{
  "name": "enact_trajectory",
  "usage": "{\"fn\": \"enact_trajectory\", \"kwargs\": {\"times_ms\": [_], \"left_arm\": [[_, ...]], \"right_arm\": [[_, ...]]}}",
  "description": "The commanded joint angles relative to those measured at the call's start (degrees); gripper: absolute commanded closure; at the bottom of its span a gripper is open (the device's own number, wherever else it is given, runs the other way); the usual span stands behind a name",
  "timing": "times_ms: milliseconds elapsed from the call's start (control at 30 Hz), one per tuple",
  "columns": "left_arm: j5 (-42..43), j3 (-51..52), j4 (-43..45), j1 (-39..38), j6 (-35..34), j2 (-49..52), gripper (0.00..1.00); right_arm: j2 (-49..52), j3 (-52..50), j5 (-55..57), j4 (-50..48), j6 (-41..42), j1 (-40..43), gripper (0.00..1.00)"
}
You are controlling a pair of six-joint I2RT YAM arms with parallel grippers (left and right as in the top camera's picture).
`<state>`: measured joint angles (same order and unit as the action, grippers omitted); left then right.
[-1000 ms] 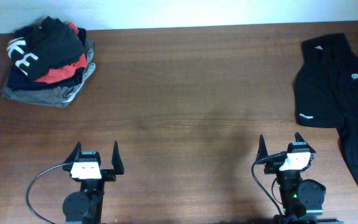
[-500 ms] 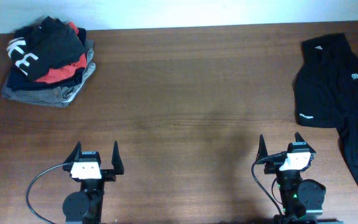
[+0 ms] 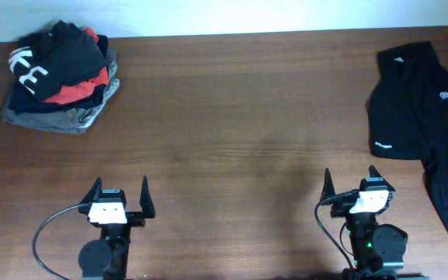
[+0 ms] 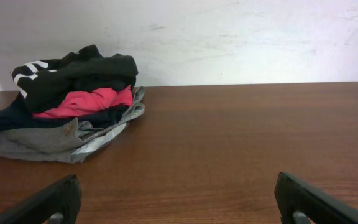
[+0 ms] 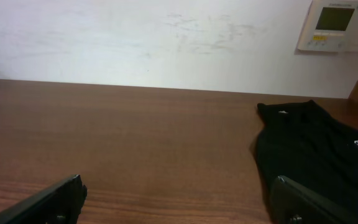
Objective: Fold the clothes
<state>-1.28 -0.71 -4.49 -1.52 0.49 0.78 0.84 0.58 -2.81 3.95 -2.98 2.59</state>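
The black long-sleeved top has small white lettering. Next, I need to move my right gripper to the top and close it on its edge (image 3: 377, 117) (image 5: 265, 162) facing the middle of the table, beyond that lettering.
The black long-sleeved top (image 3: 426, 117) lies spread at the table's far right, running off the right edge, with a small white round chest logo and small white lettering. It also shows at the right of the right wrist view (image 5: 316, 149). My left gripper (image 3: 119, 196) is open and empty near the front edge, left of centre, far from the top (image 4: 179, 202). My right gripper (image 3: 356, 185) is open and empty near the front edge, just left of the top's lower part (image 5: 176, 199).
A pile of folded garments (image 3: 59, 76), black with big white letters, red, navy and grey, sits at the back left corner and shows in the left wrist view (image 4: 67, 106). A white wall runs behind the table, with a wall panel (image 5: 335, 23).
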Motion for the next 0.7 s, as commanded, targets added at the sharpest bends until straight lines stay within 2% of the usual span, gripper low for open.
{"fn": "enact_trajectory", "kwargs": {"times_ms": [0, 533, 600, 667], "left_arm": [[1.1, 0.2, -0.3, 0.2, 1.3, -0.4, 0.01], [1.1, 0.2, -0.3, 0.2, 1.3, -0.4, 0.01], [1.1, 0.2, -0.3, 0.2, 1.3, -0.4, 0.01], [1.1, 0.2, -0.3, 0.2, 1.3, -0.4, 0.01]], "right_arm": [[-0.5, -0.3, 0.5, 0.4, 0.4, 0.4, 0.01], [-0.5, -0.3, 0.3, 0.2, 0.4, 0.4, 0.01], [-0.5, -0.3, -3.6, -1.4, 0.8, 0.4, 0.01], [-0.5, -0.3, -14.7, -1.4, 5.0, 0.4, 0.01]]}}
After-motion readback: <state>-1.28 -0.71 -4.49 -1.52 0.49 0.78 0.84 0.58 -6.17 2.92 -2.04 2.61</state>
